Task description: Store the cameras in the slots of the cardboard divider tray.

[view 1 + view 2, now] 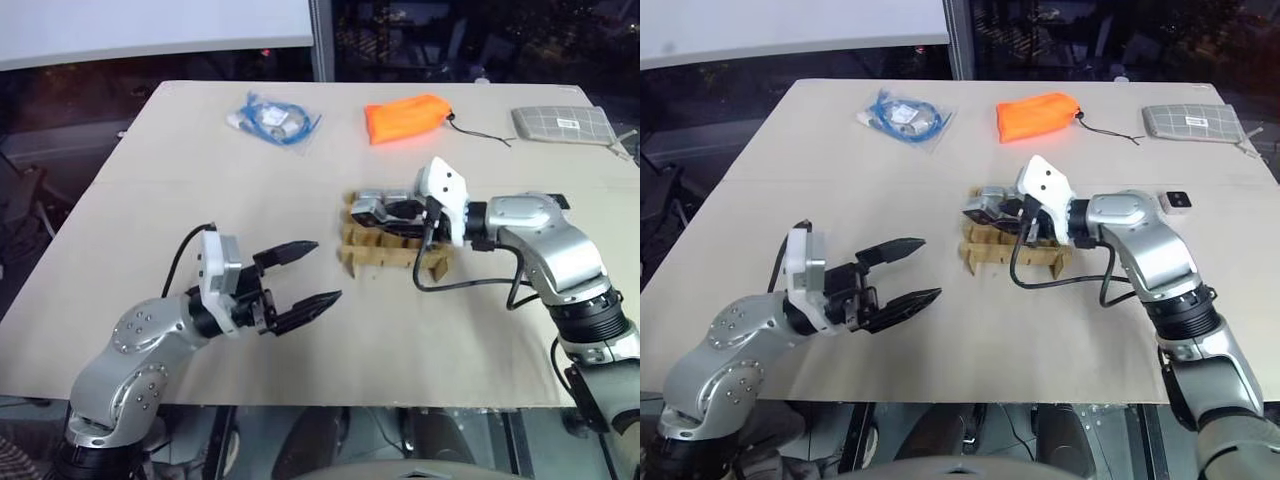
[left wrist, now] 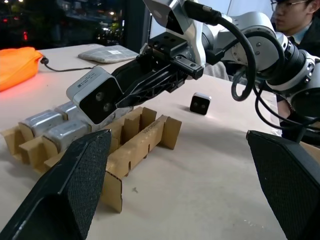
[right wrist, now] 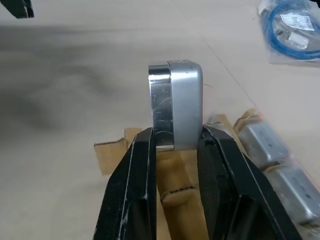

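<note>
Next, my right gripper releases the camera in the tray's front-row end slot [image 1: 369, 238] [image 3: 173, 171], on the side of my left gripper.
My right gripper [image 1: 368, 212] is shut on a silver-grey camera [image 3: 177, 105] and holds it just above the left end of the cardboard divider tray [image 1: 392, 256]. The camera's dark lens face [image 2: 95, 96] shows in the left wrist view. Several more cameras [image 2: 41, 121] [image 2: 67, 133] lie in the tray's slots. Another camera [image 1: 1177, 200] sits loose on the table, to the right of the tray. My left gripper [image 1: 326, 270] hovers open and empty over the table to the left of the tray, pointing toward it.
At the far side of the table lie an orange fabric pouch [image 1: 405, 117], a grey grid-patterned pouch [image 1: 562, 123] and a bag of blue cable [image 1: 272, 118]. A person [image 2: 296, 15] sits beyond the table's right side. Bare table [image 1: 150, 200] stretches to the left of the tray.
</note>
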Available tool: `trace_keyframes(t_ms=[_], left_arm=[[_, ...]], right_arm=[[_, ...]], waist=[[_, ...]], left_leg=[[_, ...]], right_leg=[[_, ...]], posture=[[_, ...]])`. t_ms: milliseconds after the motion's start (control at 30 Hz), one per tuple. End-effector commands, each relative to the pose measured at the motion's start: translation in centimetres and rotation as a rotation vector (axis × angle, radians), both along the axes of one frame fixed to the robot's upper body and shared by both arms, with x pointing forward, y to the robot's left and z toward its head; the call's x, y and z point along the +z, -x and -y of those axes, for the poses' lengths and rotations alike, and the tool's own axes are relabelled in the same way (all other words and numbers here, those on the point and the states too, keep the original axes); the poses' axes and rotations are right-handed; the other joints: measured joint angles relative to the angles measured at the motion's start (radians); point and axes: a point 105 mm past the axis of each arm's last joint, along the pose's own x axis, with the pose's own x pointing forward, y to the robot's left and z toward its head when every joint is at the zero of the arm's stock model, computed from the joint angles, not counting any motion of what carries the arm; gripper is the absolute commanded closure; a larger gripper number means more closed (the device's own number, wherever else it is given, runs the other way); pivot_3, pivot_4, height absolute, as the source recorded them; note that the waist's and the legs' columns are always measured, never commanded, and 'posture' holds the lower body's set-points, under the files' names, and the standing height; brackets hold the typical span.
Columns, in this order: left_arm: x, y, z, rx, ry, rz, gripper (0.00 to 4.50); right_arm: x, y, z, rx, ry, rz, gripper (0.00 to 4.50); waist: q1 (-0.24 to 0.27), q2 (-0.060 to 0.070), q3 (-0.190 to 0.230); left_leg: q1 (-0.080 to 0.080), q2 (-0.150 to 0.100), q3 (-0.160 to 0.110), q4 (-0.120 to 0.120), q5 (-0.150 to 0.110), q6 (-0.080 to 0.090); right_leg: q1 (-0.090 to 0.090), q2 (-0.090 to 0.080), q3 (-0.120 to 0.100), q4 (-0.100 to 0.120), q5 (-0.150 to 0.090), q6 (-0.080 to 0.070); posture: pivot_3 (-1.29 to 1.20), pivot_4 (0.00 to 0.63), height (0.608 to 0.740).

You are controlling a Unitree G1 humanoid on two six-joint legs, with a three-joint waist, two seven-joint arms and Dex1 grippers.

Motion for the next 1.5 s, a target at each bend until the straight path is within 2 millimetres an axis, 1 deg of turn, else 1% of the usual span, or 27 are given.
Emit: trace_keyframes(t_ms=[33, 133, 333, 633, 933, 1067, 1167, 1267, 1400, 1500], left_arm=[[1.1, 0.5, -0.2, 0.003, -0.017, 0.066, 0.0], [1.1, 0.5, -0.6, 0.013, -0.028, 0.068, 0.0], [1.1, 0.8, -1.0, 0.022, -0.041, 0.067, 0.0], [1.2, 1.1, -1.3, 0.033, -0.054, 0.069, 0.0], [1.3, 1.6, -1.4, 0.034, -0.063, 0.07, 0.0], [1.1, 1.8, -2.1, 0.053, -0.083, 0.058, 0.0], [0.8, 1.8, -3.9, 0.133, -0.091, 0.035, 0.0], [0.2, 2.2, -4.9, 0.175, -0.104, 0.012, 0.0], [-0.2, 2.5, -5.4, 0.201, -0.105, -0.005, 0.0], [-0.3, 2.6, -5.4, 0.206, -0.107, -0.004, 0.0]], right_arm=[[-0.2, -0.2, -0.1, 0.01, 0.034, 0.038, 3.87], [-0.5, -0.5, 0.1, 0.026, 0.091, 0.055, 3.87], [-1.1, -0.7, -0.2, 0.084, 0.2, 0.081, 3.87], [-1.1, -1.4, -0.1, 0.119, 0.341, 0.101, 3.87], [-1.6, -1.6, -0.1, 0.129, 0.422, 0.085, 3.87], [-1.6, -1.8, 0.1, 0.122, 0.438, 0.08, 3.87], [-1.6, -2.0, 0.1, 0.105, 0.442, 0.075, 3.87], [-1.7, -2.0, 0.1, 0.102, 0.444, 0.065, 3.87], [-1.8, -1.9, 0.1, 0.107, 0.452, 0.048, 3.87], [-1.9, -2.1, 0.1, 0.102, 0.47, 0.047, 3.87]], waist=[[0.0, 0.0, 0.0], [0.0, 0.0, 0.0], [-0.002, 0.0, 0.0], [-0.001, 0.0, 0.0], [-0.001, 0.0, 0.0], [-0.001, 0.0, 0.0], [-0.001, 0.0, 0.0], [-0.001, 0.0, 0.0], [0.003, 0.0, 0.0], [0.002, 0.0, 0.0]], left_leg=[[0.0, 0.0, 0.0, 0.0, 0.0, 0.0], [0.0, 0.0, 0.0, 0.0, 0.0, 0.0], [0.0, 0.0, 0.0, 0.0, 0.0, 0.0], [0.0, 0.0, 0.0, 0.0, 0.0, 0.0], [0.0, 0.0, 0.0, 0.0, 0.0, 0.0], [0.0, 0.0, 0.0, 0.0, 0.0, 0.0], [0.0, 0.0, 0.0, 0.0, 0.0, 0.0], [0.0, 0.0, 0.0, 0.0, 0.0, 0.0], [0.0, 0.0, -0.002, 0.0, -0.001, -0.001], [0.0, 0.0, -0.002, 0.0, -0.001, -0.001]], right_leg=[[0.0, 0.0, 0.0, 0.0, 0.0, 0.0], [0.0, 0.0, 0.0, 0.0, 0.0, 0.0], [0.0, 0.0, 0.0, 0.0, 0.0, 0.0], [0.0, 0.0, -0.001, 0.0, 0.0, 0.0], [0.0, 0.0, -0.001, 0.0, 0.0, 0.0], [0.0, 0.0, -0.001, 0.0, 0.0, 0.0], [0.0, 0.0, -0.001, 0.0, 0.0, 0.0], [0.0, 0.0, -0.001, 0.0, 0.0, 0.0], [0.0, -0.001, -0.002, -0.001, 0.0, 0.0], [0.0, -0.001, -0.003, -0.001, 0.0, 0.0]], posture=[[0.0, 0.15, 0.74], [0.0, 0.15, 0.74], [0.0, 0.15, 0.74], [0.0, 0.15, 0.74], [0.0, 0.15, 0.74], [0.0, 0.15, 0.74], [0.0, 0.15, 0.74], [0.0, 0.15, 0.74], [0.0, 0.15, 0.74], [0.0, 0.15, 0.74]])
